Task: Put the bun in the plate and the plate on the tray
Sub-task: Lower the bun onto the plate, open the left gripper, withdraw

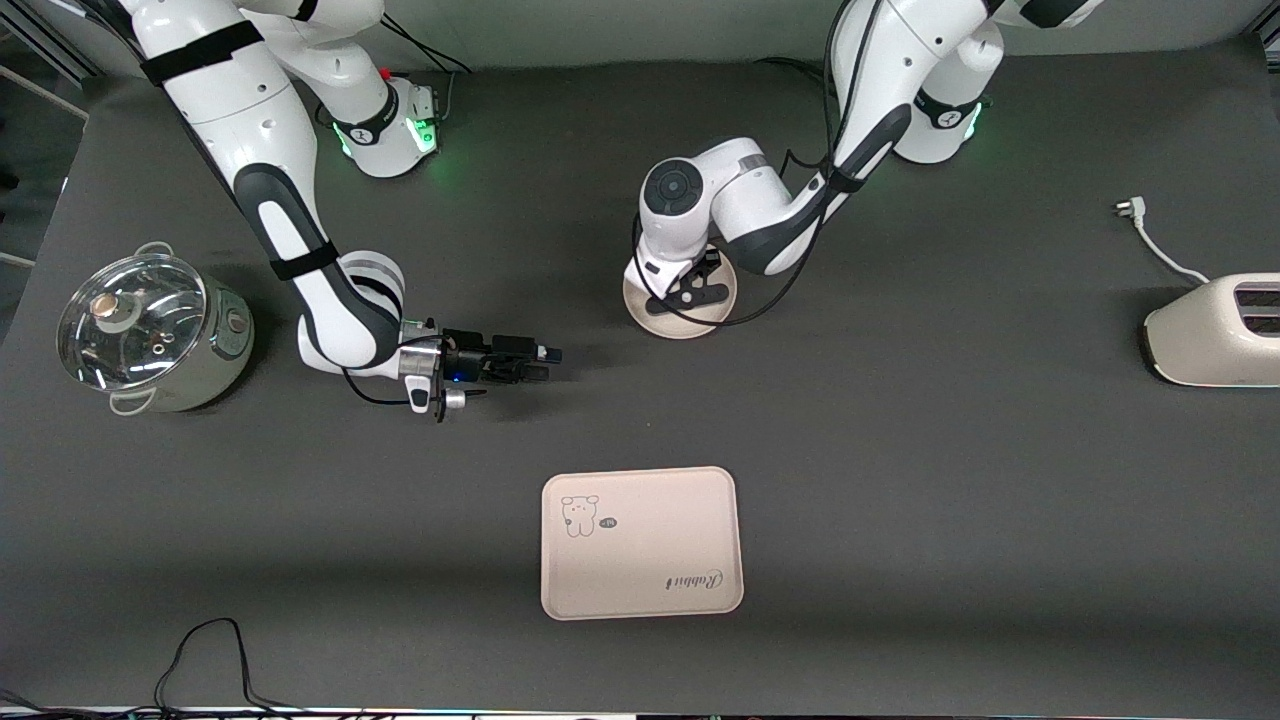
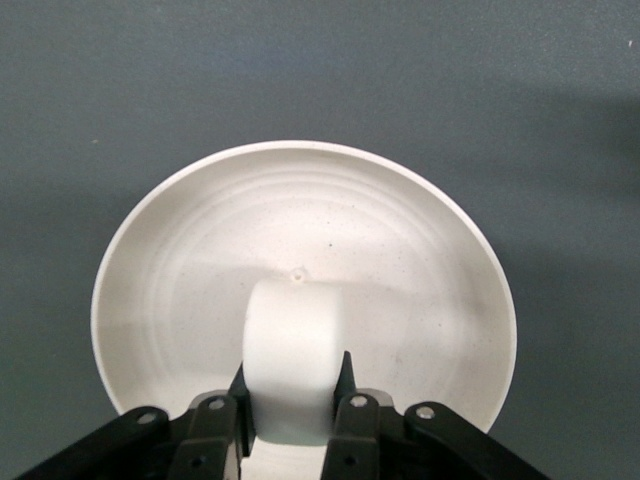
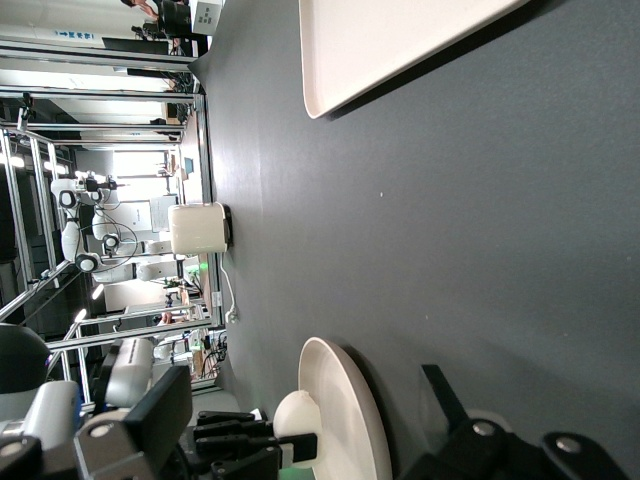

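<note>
My right gripper will take the round cream plate next, and it should close on the plate's rim [image 1: 626, 292] [image 3: 386, 445] at the side facing the cream pot with the glass lid.
The round cream plate [image 1: 680, 328] lies on the dark table under the left arm's hand. My left gripper [image 1: 690, 290] is down over the plate and shut on the small white bun [image 2: 295, 340], held low inside the plate's rim [image 2: 300, 150]. The hand hides the bun in the front view. The right wrist view shows the bun [image 3: 298, 418] close against the plate [image 3: 345, 410]. My right gripper [image 1: 548, 362] is open and empty, lying level just above the table, beside the plate toward the right arm's end. The rectangular tray [image 1: 640, 542] lies nearer the front camera than the plate.
A cream pot with a glass lid [image 1: 150, 330] stands at the right arm's end. A cream toaster [image 1: 1215, 330] with its loose cord and plug [image 1: 1135, 210] stands at the left arm's end. The tray's corner [image 3: 400, 40] shows in the right wrist view.
</note>
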